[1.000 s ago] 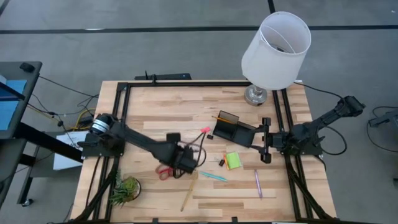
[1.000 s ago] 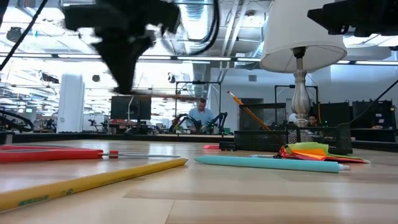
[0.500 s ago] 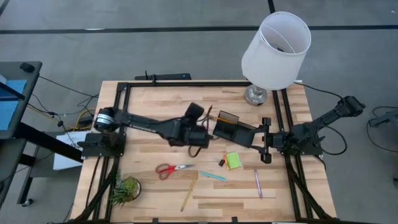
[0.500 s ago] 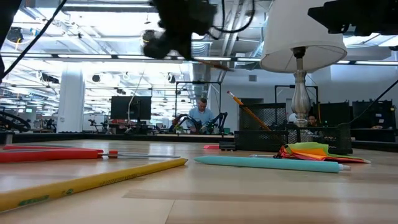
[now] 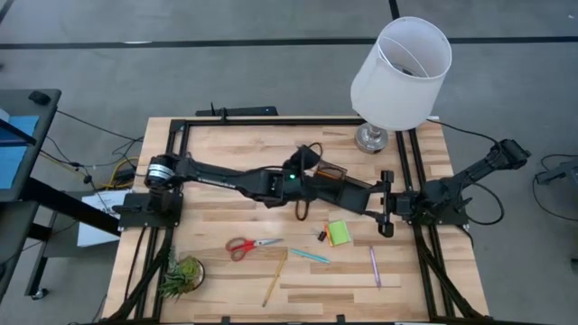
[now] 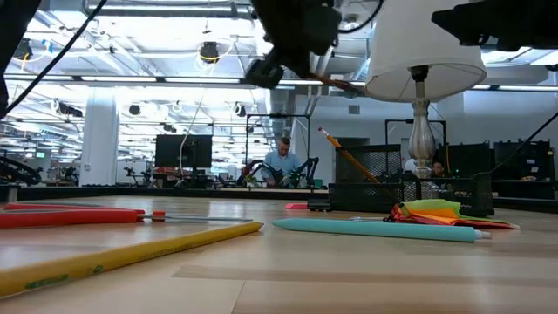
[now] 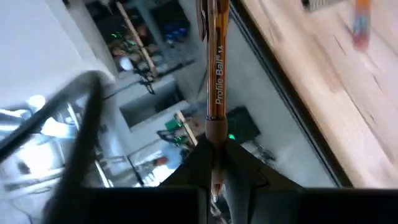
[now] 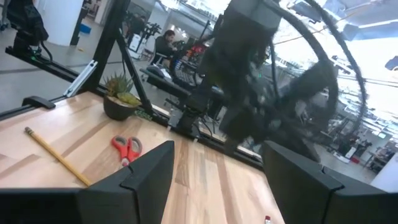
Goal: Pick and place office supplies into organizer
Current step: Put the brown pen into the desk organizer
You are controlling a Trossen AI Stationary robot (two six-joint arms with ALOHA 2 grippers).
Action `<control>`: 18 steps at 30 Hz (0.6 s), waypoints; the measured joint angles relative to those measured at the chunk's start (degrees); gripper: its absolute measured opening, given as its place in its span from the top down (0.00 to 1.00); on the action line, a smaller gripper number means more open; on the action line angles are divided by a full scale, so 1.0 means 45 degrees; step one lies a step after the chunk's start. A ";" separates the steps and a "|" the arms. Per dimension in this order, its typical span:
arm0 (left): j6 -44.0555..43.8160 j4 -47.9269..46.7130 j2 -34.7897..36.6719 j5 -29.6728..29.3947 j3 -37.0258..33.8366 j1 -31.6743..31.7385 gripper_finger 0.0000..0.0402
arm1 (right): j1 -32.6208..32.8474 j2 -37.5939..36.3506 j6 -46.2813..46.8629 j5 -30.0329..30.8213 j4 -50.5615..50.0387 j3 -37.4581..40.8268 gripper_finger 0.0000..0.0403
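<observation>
Next, my left gripper drops the orange-brown pen, now held high above the table's middle, inside the black organizer (image 5: 329, 170), beside the leaning orange pencil.
My left gripper (image 5: 305, 168) hangs high above the table's middle, beside the black organizer (image 5: 332, 186), and is shut on an orange-brown pen (image 7: 216, 68). An orange pencil (image 6: 342, 152) leans in the organizer. On the wood lie the red-handled scissors (image 5: 248, 246), the lime sticky-note pad (image 5: 339, 233), a wooden pencil (image 5: 275, 278), a teal pen (image 5: 309, 255) and a purple pen (image 5: 374, 266). My right gripper (image 8: 217, 186) waits open at the right edge. My left gripper pinches the pen between its two fingers (image 7: 244, 165) at one end, on the darker grip section (image 7: 214, 129). The barrel runs straight out to the side, across the fingers. The pen is lifted clear of the table and, in the low view, lies nearly level (image 6: 336, 84).
A white-shaded lamp (image 5: 400, 63) stands at the far right, close behind the organizer. A small green plant (image 5: 181, 275) sits at the near left corner. Black frame rails (image 5: 271, 122) border the table. Bare wood lies along the far left.
My left gripper has risen from beside the scissors and travelled toward the far right, up to the organizer, turning as it went. It has stayed shut on the pen, which has come along, clear of the table. The scissors stay where they lay.
</observation>
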State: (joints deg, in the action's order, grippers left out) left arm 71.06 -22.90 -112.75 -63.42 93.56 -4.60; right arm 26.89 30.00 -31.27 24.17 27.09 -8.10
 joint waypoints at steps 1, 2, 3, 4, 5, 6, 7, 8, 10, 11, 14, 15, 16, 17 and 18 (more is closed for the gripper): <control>0.0415 0.0287 -0.0234 0.0040 0.0000 0.0000 0.98 | 0.0000 0.0001 -0.0058 -0.0005 -0.0005 0.0000 0.41; 0.0828 0.0454 -0.0540 -0.0052 0.0000 0.0000 0.99 | 0.0000 0.0002 -0.0071 -0.0010 0.0017 0.0000 0.41; 0.1302 0.0907 -0.0870 -0.0235 0.0000 0.0005 0.99 | 0.0000 -0.0004 -0.0069 -0.0010 0.0026 0.0000 0.41; 0.1860 0.1259 -0.1211 -0.0510 -0.0011 0.0010 0.99 | 0.0000 -0.0004 -0.0066 0.0003 0.0000 0.0000 0.41; 0.2401 0.1551 -0.1514 -0.0913 -0.0025 -0.0003 0.99 | 0.0000 0.0001 -0.0063 0.0014 -0.0015 0.0000 0.41; 0.2881 0.1813 -0.1761 -0.1147 -0.0024 -0.0040 0.99 | 0.0000 0.0001 -0.0061 0.0010 -0.0019 0.0000 0.41; 0.3245 0.1944 -0.1938 -0.1199 -0.0012 -0.0074 0.99 | 0.0000 0.0001 -0.0066 0.0014 -0.0010 0.0000 0.41; 0.3542 0.2175 -0.2071 -0.1101 0.0037 -0.0113 0.99 | 0.0000 0.0001 -0.0066 0.0018 -0.0010 0.0000 0.41; 0.4029 0.2356 -0.2108 -0.0815 0.0044 -0.0178 0.99 | 0.0000 0.0001 -0.0123 0.0016 -0.0026 0.0000 0.41; 0.4243 0.2623 -0.2187 -0.0667 0.0058 -0.0192 0.99 | 0.0000 0.0001 -0.0149 0.0019 -0.0032 0.0000 0.41; 0.4915 0.3391 -0.2329 -0.0627 0.0057 -0.0175 0.99 | 0.0000 0.0001 -0.0168 0.0019 -0.0085 0.0000 0.41; 0.5262 0.3604 -0.2332 -0.0600 0.0054 -0.0127 0.99 | 0.0000 -0.0004 -0.0168 0.0019 -0.0103 0.0000 0.41; 0.5610 0.3646 -0.2309 -0.0431 0.0059 -0.0082 0.99 | 0.0000 0.0001 -0.0169 0.0023 -0.0154 0.0000 0.41; 0.5829 0.3599 -0.2273 -0.0121 0.0068 -0.0053 0.99 | 0.0000 0.0001 -0.0178 0.0019 -0.0190 0.0000 0.41; 0.6021 0.3599 -0.2278 0.0092 0.0068 -0.0026 0.99 | 0.0000 0.0001 -0.0178 0.0019 -0.0194 0.0000 0.41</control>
State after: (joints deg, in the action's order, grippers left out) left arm 98.16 -6.70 -123.00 -63.01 93.86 -4.72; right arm 26.89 30.00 -32.08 24.25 26.22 -8.10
